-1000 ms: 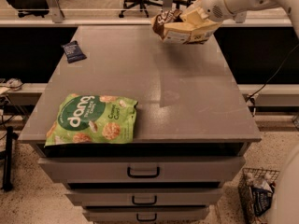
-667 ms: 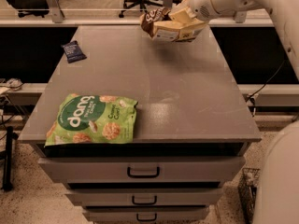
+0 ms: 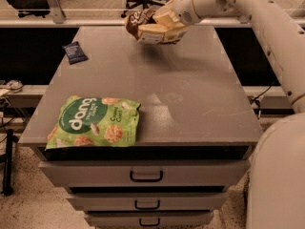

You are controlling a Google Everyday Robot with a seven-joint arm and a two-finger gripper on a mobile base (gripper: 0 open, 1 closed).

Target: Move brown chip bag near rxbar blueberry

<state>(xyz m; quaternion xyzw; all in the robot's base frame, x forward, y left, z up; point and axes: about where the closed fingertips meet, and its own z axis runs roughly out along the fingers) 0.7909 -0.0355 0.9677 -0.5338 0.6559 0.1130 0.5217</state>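
Note:
I will use my gripper to set the brown chip bag, which hangs above the cabinet top now, down next to the rxbar blueberry (image 3: 102,42), toward the far edge of the cabinet top.
The brown chip bag (image 3: 151,26), dark brown top with white script and pale cream lower part, hangs in the air above the far middle of the grey cabinet top (image 3: 190,94). My gripper (image 3: 164,20) is shut on it, at the end of the white arm that reaches in from the upper right. The bag casts a shadow on the surface beneath it. The rxbar blueberry (image 3: 75,52), a small flat navy wrapper, lies at the far left edge of the top, well to the left of the bag.
A large green "dang" bag (image 3: 95,122) lies at the front left corner. The cabinet has several drawers (image 3: 145,175) below its front edge. My thick white upper arm is at the right. Office chairs stand behind the far rail.
My gripper has carried the brown chip bag leftward along the far side of the top, toward the rxbar blueberry. The green bag and the bar have not moved.

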